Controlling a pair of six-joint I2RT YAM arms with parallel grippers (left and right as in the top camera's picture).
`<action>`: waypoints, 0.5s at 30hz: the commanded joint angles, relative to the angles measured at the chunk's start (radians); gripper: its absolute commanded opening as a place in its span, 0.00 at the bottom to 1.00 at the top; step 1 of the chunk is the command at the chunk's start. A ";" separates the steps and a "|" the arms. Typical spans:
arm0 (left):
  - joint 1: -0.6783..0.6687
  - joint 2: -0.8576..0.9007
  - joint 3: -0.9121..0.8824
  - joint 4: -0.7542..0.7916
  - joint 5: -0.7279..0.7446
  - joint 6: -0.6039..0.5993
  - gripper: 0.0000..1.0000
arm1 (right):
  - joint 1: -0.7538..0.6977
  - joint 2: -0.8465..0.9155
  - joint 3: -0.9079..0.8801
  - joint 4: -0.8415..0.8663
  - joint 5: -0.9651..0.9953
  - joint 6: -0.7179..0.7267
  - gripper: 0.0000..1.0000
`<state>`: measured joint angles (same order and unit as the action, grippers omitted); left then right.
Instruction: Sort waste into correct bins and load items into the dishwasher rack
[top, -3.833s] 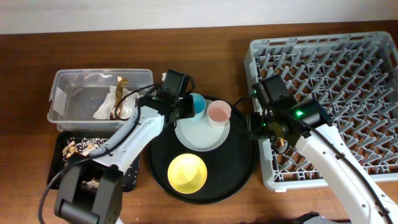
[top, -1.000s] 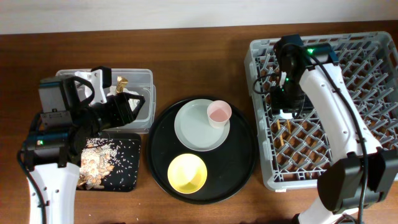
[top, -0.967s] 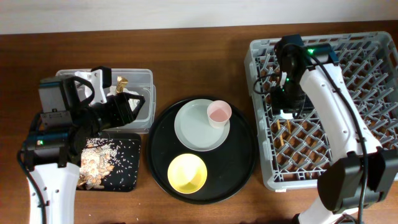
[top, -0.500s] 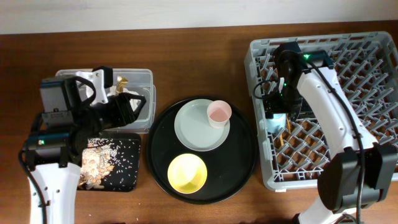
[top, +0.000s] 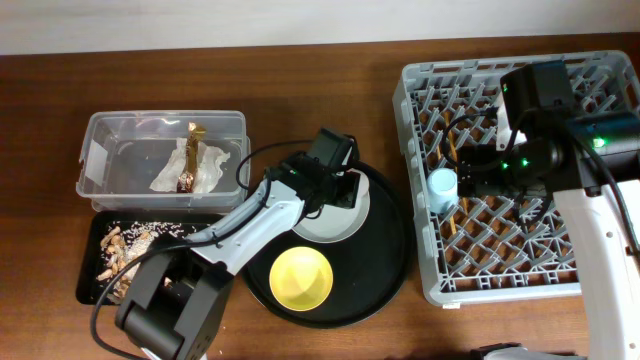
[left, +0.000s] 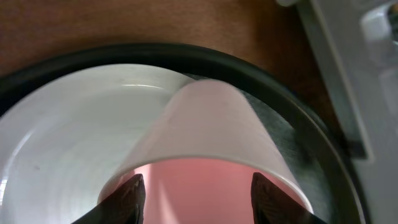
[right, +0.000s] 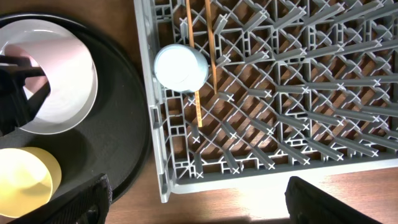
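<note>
The pink cup's opening is spanned by my left gripper, so next I lay the cup on the plate, pinch its rim (left: 297, 186) and offer its base to my right gripper.
My left gripper (top: 340, 190) (left: 198, 199) is open at the small pink cup (left: 205, 143), which tilts with its mouth toward the fingers over the pale plate (top: 322, 224). The cup also shows in the right wrist view (right: 65, 74). My right gripper (top: 478, 178) (right: 199, 208) is open and empty, raised above the left part of the grey rack (top: 600, 250). The light-blue cup (top: 442, 187) (right: 180, 67) stands upside down in the rack beside the chopsticks (right: 210, 43). The yellow bowl (top: 301, 278) sits on the round black tray (top: 385, 250).
The clear tub (top: 100, 140) at the left holds foil wrappers and tissue (top: 190, 165). The shallow black tray (top: 90, 250) in front of it holds brown food scraps with rice bits (top: 125, 245). Bare table lies between round tray and rack.
My left arm has swung from over the bins to the pink cup but has not yet closed on it. My right gripper has let go of the blue cup in the rack and pulled up and right.
</note>
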<state>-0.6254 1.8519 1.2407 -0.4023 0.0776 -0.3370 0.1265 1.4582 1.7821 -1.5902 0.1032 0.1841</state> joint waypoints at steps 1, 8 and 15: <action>-0.001 0.029 0.000 0.001 -0.067 -0.007 0.54 | -0.005 -0.011 0.001 0.000 -0.004 0.005 0.90; -0.001 -0.152 0.035 -0.049 -0.040 -0.007 0.54 | -0.005 -0.011 0.001 0.000 0.007 0.005 0.90; 0.000 -0.174 0.034 -0.185 -0.093 -0.007 0.04 | -0.005 -0.011 0.001 -0.019 0.022 -0.004 0.91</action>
<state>-0.6254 1.6779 1.2602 -0.5228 0.0093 -0.3412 0.1265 1.4582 1.7821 -1.5982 0.1047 0.1837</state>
